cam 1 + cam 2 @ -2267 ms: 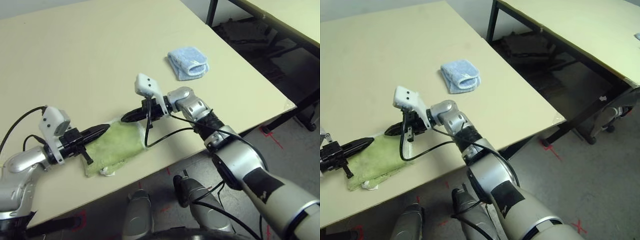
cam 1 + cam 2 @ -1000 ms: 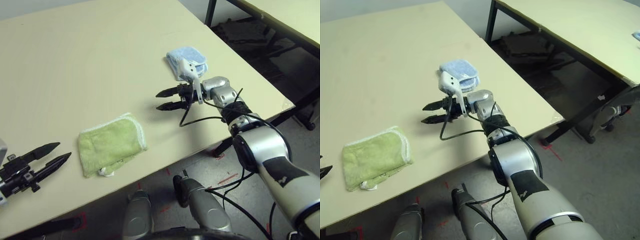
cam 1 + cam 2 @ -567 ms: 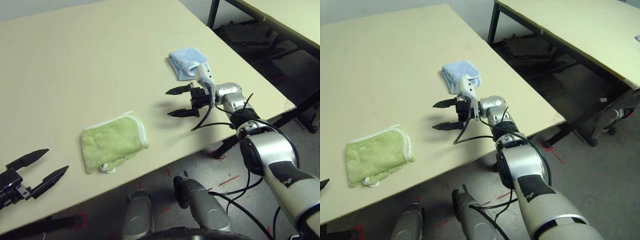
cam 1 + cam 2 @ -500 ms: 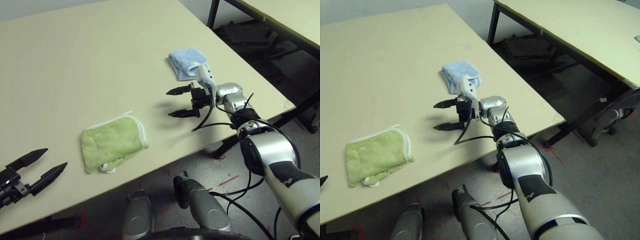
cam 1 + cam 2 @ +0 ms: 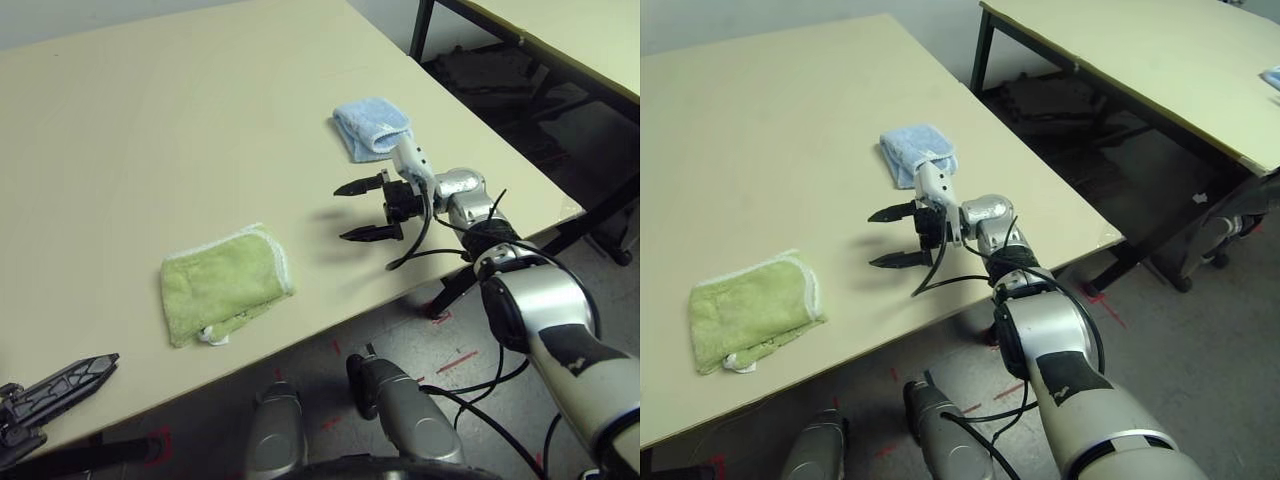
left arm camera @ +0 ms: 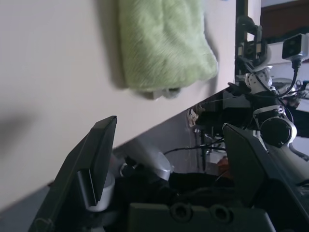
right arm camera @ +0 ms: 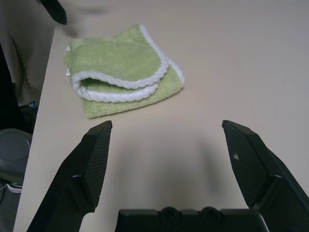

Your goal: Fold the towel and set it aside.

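My left gripper should pinch the light green towel next, just inside its plain green side (image 5: 191, 293) (image 6: 160, 65), across from the white edging.
The light green towel (image 5: 225, 295) lies folded and flat on the table (image 5: 150, 120) near its front edge, white edging toward the right; nothing touches it. My right gripper (image 5: 345, 213) hovers open to the right of the towel, fingers pointing at it, well apart from it. The right wrist view has the towel (image 7: 123, 72) ahead of the open fingers (image 7: 99, 154). My left gripper (image 5: 70, 380) is low at the front left, over the table near its front edge, and stands open in the left wrist view (image 6: 170, 123), with the towel (image 6: 164, 43) beyond it.
A smaller folded light blue cloth (image 5: 372, 127) rests behind the right gripper, near the table's right edge. A second table (image 5: 1160, 70) stands to the right across a gap of floor. The table's front edge runs just below the towel.
Both grippers have come off the towel and drawn apart. The left gripper has moved toward the table's front edge. The right gripper has turned and settled right of the towel.
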{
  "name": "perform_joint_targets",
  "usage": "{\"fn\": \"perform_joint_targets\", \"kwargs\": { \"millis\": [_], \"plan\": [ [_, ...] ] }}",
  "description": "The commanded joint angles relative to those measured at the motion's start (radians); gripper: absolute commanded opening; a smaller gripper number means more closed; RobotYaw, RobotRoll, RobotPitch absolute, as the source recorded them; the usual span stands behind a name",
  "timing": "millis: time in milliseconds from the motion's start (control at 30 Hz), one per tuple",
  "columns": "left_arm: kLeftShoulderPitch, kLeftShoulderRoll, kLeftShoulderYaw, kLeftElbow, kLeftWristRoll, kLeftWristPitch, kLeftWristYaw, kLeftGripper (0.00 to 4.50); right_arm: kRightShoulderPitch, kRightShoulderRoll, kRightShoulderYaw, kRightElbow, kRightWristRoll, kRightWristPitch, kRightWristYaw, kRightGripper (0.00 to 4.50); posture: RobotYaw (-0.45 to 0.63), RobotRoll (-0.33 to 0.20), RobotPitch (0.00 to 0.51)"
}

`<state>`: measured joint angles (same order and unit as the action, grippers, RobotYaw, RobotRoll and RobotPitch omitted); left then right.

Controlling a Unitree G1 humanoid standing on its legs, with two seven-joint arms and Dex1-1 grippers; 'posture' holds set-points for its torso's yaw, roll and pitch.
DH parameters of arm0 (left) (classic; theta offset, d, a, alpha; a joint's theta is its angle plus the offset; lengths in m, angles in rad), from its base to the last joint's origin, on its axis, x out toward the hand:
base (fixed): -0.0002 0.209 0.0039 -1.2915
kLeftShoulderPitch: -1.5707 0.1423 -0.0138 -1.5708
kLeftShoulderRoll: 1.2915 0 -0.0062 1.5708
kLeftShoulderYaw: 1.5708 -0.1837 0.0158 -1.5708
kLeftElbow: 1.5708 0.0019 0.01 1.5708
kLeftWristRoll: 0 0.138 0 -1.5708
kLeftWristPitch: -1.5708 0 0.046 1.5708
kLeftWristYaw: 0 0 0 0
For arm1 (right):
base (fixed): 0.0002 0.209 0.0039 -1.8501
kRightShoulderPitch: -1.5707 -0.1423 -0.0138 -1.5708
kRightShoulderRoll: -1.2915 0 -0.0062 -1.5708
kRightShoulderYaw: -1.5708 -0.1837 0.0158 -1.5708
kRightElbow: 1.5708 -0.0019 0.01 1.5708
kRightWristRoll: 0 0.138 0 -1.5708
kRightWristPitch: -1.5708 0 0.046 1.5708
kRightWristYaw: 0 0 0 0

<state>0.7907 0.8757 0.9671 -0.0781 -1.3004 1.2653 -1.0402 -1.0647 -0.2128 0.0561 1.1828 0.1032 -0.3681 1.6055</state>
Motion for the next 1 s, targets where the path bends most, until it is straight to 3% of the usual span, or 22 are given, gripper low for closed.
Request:
{"fn": "perform_joint_targets", "kwargs": {
  "millis": [33, 433, 633, 767, 1000],
  "plan": [
    [0.019, 0.004, 0.015, 0.017, 0.033, 0.004, -0.027, 4.48, -0.001, -0.003, 0.007, 0.008, -0.013, -0.011, 0.009, 4.50, -0.05, 0.000, 0.178],
    [-0.025, 0.024, 0.002, 0.150, 0.142, -0.052, -0.098, 4.48, -0.006, -0.013, 0.014, 0.010, -0.021, -0.015, 0.009, 4.50, -0.06, 0.000, 0.175],
    [-0.193, 0.030, 0.022, 0.247, 0.066, 0.079, -0.010, 4.48, -0.009, -0.016, 0.022, 0.003, -0.021, -0.021, 0.009, 4.50, -0.06, 0.000, 0.171],
    [-0.279, 0.043, 0.009, 0.327, 0.071, 0.128, 0.009, 4.48, -0.008, -0.021, 0.027, 0.000, -0.020, -0.027, 0.009, 4.50, -0.07, 0.000, 0.175],
    [-0.348, 0.096, -0.115, 0.383, 0.156, 0.120, -0.051, 4.48, -0.010, -0.034, 0.040, -0.009, -0.014, -0.036, 0.009, 4.50, -0.09, 0.000, 0.180]
  ]
}}
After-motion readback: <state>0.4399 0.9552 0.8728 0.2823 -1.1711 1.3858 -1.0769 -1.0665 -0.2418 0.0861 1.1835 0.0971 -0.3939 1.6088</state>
